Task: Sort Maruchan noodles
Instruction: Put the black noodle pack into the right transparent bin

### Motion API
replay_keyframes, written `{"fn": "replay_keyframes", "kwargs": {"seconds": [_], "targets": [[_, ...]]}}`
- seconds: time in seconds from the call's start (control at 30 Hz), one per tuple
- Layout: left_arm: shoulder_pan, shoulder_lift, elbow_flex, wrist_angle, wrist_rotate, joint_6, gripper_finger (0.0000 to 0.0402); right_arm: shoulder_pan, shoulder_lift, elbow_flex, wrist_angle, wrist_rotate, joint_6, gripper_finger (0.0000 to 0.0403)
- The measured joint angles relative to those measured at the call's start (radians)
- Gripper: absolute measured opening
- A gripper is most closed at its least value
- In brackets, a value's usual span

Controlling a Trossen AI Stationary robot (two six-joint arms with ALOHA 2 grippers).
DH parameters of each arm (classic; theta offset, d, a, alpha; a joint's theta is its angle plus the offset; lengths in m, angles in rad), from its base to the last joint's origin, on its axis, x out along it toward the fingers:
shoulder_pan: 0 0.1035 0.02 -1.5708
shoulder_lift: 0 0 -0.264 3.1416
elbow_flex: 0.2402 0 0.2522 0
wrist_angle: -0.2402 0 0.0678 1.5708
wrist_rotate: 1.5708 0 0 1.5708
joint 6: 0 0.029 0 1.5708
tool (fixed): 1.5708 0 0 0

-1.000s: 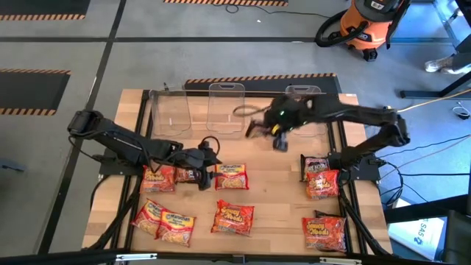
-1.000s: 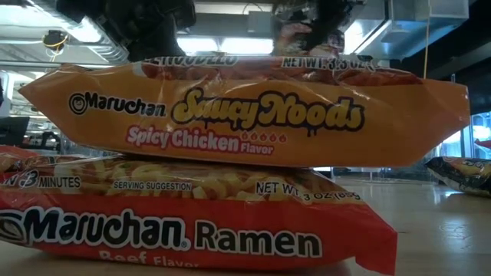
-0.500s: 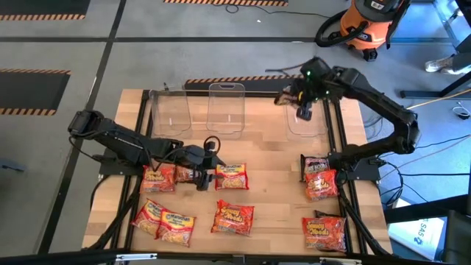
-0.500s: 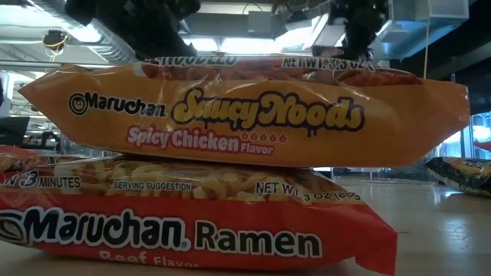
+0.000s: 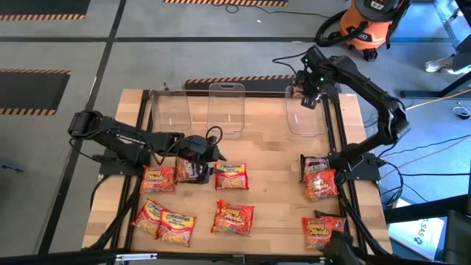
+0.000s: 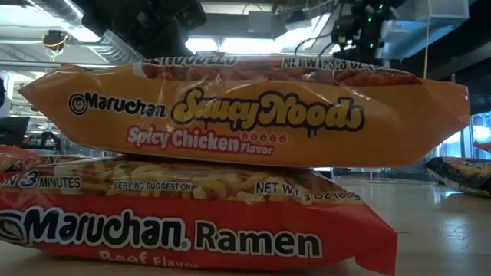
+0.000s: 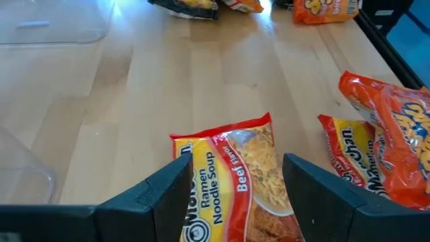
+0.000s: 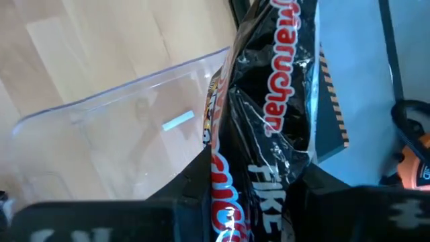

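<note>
My right gripper will let go of the black packet inside the far end of the rightmost clear bin [image 5: 291, 100].
Maruchan noodle packets lie flat on the wooden table: red and orange ones in the near-left group [image 5: 163, 219], one in the middle [image 5: 234, 217], and others at the right [image 5: 321, 182]. My left gripper [image 7: 235, 195] is open and low, its fingers standing either side of a red Beef packet [image 7: 238, 168] without touching it. A dark packet [image 5: 188, 171] lies beside it. My right gripper [image 8: 252, 181] is shut on a black packet [image 8: 275, 114], raised above the rightmost clear bin [image 5: 305, 118]. My right gripper pinches the black packet between its two fingers [image 8: 195, 185], on the crumpled part [image 8: 259, 168] next to the red lettering. Which end of the packet that is, I cannot tell. The packet is lifted clear and stands out beyond the fingers, over the bin's rim [image 8: 134, 94].
Two more clear bins [image 5: 169, 110] [image 5: 226, 109] stand along the far edge. In the low view, an orange-yellow Saucy Noods packet [image 6: 245, 115] rests on a red Ramen packet [image 6: 192, 222] close to the camera. Bare wood shows mid-table, between the bins and the packets.
My right gripper has carried the black packet from mid-table up and toward the far right, from beside the middle bin to above the rightmost bin, staying shut on it. My left gripper has shifted slightly toward the red Beef packet.
</note>
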State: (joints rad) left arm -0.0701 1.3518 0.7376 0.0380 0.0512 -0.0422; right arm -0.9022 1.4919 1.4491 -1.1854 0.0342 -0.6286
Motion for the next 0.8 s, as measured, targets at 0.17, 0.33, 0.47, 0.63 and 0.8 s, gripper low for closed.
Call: {"fn": "replay_keyframes", "kwargs": {"seconds": [0.17,0.33,0.47,0.63,0.8], "targets": [[-0.003,0.000,0.000,0.000,0.000,0.000,0.0224,-0.034,0.056,-0.050,0.061,-0.001,-0.057,0.0094],[-0.003,0.000,0.000,0.000,0.029,0.001,0.0224,-0.057,0.084,-0.123,0.136,-0.009,-0.100,0.0094],[-0.003,0.000,-0.001,0.000,0.030,0.001,0.0224,-0.055,0.089,-0.184,0.224,-0.027,-0.136,0.0094],[-0.002,0.000,-0.001,0.001,0.030,0.002,0.0224,-0.054,0.089,-0.249,0.303,-0.074,-0.137,0.0095],[-0.002,0.000,-0.001,0.006,0.030,0.002,0.0224,-0.054,0.090,-0.301,0.380,-0.091,-0.143,0.0095]]}}
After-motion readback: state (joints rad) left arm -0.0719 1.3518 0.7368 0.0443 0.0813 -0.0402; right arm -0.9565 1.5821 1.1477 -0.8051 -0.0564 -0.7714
